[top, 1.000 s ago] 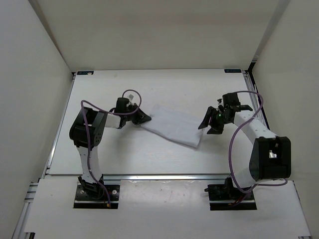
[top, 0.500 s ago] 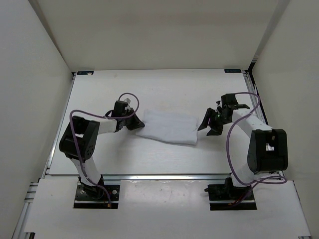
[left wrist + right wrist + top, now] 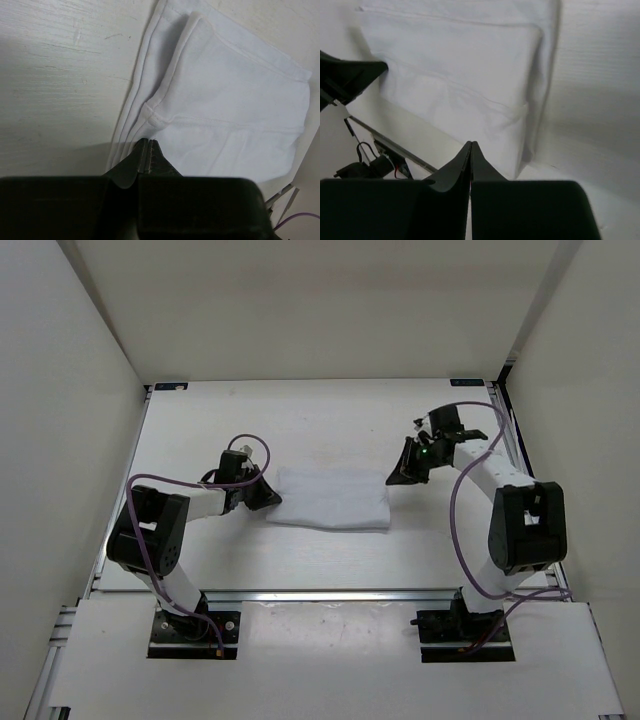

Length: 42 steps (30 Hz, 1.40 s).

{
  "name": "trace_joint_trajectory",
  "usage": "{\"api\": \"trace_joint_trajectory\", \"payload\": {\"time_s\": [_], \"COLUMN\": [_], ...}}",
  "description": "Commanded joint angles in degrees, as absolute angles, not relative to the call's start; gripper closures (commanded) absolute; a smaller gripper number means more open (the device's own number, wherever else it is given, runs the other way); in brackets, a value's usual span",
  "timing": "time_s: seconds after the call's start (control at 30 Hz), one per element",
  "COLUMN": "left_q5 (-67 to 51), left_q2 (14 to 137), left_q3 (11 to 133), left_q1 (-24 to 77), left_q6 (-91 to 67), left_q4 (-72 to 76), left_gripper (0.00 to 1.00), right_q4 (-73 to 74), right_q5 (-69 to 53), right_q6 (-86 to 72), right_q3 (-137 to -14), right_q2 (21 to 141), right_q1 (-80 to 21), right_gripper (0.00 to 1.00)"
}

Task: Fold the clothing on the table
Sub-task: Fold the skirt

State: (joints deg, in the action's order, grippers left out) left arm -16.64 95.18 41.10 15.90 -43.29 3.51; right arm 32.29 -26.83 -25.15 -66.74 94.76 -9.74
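Next, I open my left gripper, now closed near the middle of the clothing's left edge, back off, and then take the layers at that edge [image 3: 149, 112] to fold them over to the right.
The clothing [image 3: 335, 500] is a white cloth folded into a flat rectangle mid-table [image 3: 330, 420]. Its stacked hems show in the left wrist view [image 3: 225, 100]. My left gripper [image 3: 270, 495] is shut at the cloth's left edge. Its tips [image 3: 148, 141] pinch the layered hem, and a small pucker sits just ahead of them. My right gripper [image 3: 392, 478] is shut at the cloth's far right corner. Its tips [image 3: 471, 144] hover low over the clothing [image 3: 460, 65], with nothing seen between them.
White walls [image 3: 90, 360] enclose the table on three sides. An aluminium rail [image 3: 330, 595] runs along the near edge, with both arm bases [image 3: 190, 625] behind it. Purple cables loop off each arm. The left gripper [image 3: 350, 75] shows dark in the right wrist view.
The left gripper moved left and toward the near edge, dragging the cloth from tilted to nearly square. The right gripper swung in to the cloth's far right corner and went from open to shut.
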Motion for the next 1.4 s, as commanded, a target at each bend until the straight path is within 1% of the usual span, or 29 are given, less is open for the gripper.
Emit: {"api": "trace_joint_trajectory", "payload": {"time_s": [0.0, 0.07, 0.23, 0.33, 0.43, 0.57, 0.63, 0.73, 0.8, 0.9, 0.93, 0.97, 1.07, 1.1, 1.13, 1.17, 1.2, 1.23, 1.27, 1.3, 1.37], "left_q5": [-15.73, -15.99, -16.17, -16.08, -16.35, -16.17, -16.52, -19.58, -22.58, -25.13, -24.96, -25.66, -25.84, -25.14, -24.44, -23.3, -22.33, -21.02, -20.4, -19.52, -18.2], "left_q2": [93.52, 93.16, 92.99, 92.64, 92.64, 92.99, 93.16, 92.81, 91.68, 89.39, 88.51, 88.07, 86.22, 85.7, 85.35, 84.82, 84.73, 84.55, 84.55, 84.46, 84.64], "left_q3": [41.23, 40.87, 40.25, 40.26, 40.08, 39.55, 39.81, 40.6, 41.39, 45.69, 47.44, 48.24, 49.04, 48.96, 48.96, 48.61, 47.82, 47.64, 47.29, 47.11, 46.67], "left_q1": [15.3, 15.21, 14.41, 14.41, 14.41, 14.07, 14.33, 13.8, 13.01, 12.39, 12.13, 11.61, 10.03, 9.76, 9.58, 9.32, 8.88, 8.7, 8.7, 8.44, 7.91], "left_q6": [-42.01, -41.84, -41.4, -40.78, -40.17, -38.94, -39.03, -40.25, -42.26, -42.1, -41.66, -41.57, -41.14, -40.35, -39.65, -38.25, -37.88, -36.4, -35.43, -34.2, -33.06], "left_q4": [2.02, 2.19, 2.46, 1.93, 1.84, 1.49, 1.4, 2.8, 4.12, 2.21, 0.72, 0.18, 0.0, -2.09, -2.81, -3.68, -4.56, -5.27, -6.14, -7.37, -7.82], "left_gripper": [1.0, 1.0, 1.0, 1.0, 1.0, 1.0, 1.0, 1.0, 0.98, 0.88, 0.87, 0.82, 0.74, 0.71, 0.71, 0.71, 0.71, 0.7, 0.7, 0.67, 0.59], "right_q4": [32.52, 31.99, 28.22, 24.79, 21.37, 18.21, 17.67, 22.3, 27.65, 33.73, 34.45, 34.54, 33.4, 33.22, 31.74, 31.29, 30.33, 29.89, 29.97, 30.14, 31.54], "right_q5": [-34.18, -37.17, -38.76, -39.9, -40.08, -40.6, -40.78, -39.21, -37.19, -35.17, -34.81, -35.24, -35.24, -36.29, -37.26, -37.0, -37.79, -37.44, -36.05, -34.99, -32.1], "right_q6": [-25.67, -25.75, -28.12, -29.18, -29.97, -30.5, -31.11, -30.33, -28.92, -27.34, -27.33, -27.42, -26.98, -26.9, -26.72, -26.63, -26.63, -26.2, -25.76, -25.58, -24.44], "right_q3": [-66.63, -64.26, -54.42, -48.27, -44.48, -42.98, -44.29, -47.97, -51.92, -57.81, -59.49, -60.2, -62.39, -62.75, -63.28, -63.63, -63.81, -64.07, -64.59, -64.86, -65.82], "right_q2": [98.17, 99.23, 98.35, 96.86, 97.82, 100.37, 99.93, 96.43, 93.79, 89.4, 89.21, 88.6, 90.86, 92.27, 93.24, 94.64, 96.49, 97.63, 98.26, 99.65, 100.45], "right_q1": [-13.17, -14.15, -15.03, -12.93, -11.34, -10.64, -10.29, -10.02, -10.19, -10.02, -9.93, -9.93, -8.71, -8.35, -8.26, -8.26, -8.35, -8.44, -8.35, -9.05, -9.93], "right_gripper": [1.0, 1.0, 1.0, 1.0, 1.0, 1.0, 1.0, 1.0, 1.0, 1.0, 1.0, 1.0, 0.99, 0.93, 0.8, 0.77, 0.69, 0.64, 0.63, 0.62, 0.59]}}
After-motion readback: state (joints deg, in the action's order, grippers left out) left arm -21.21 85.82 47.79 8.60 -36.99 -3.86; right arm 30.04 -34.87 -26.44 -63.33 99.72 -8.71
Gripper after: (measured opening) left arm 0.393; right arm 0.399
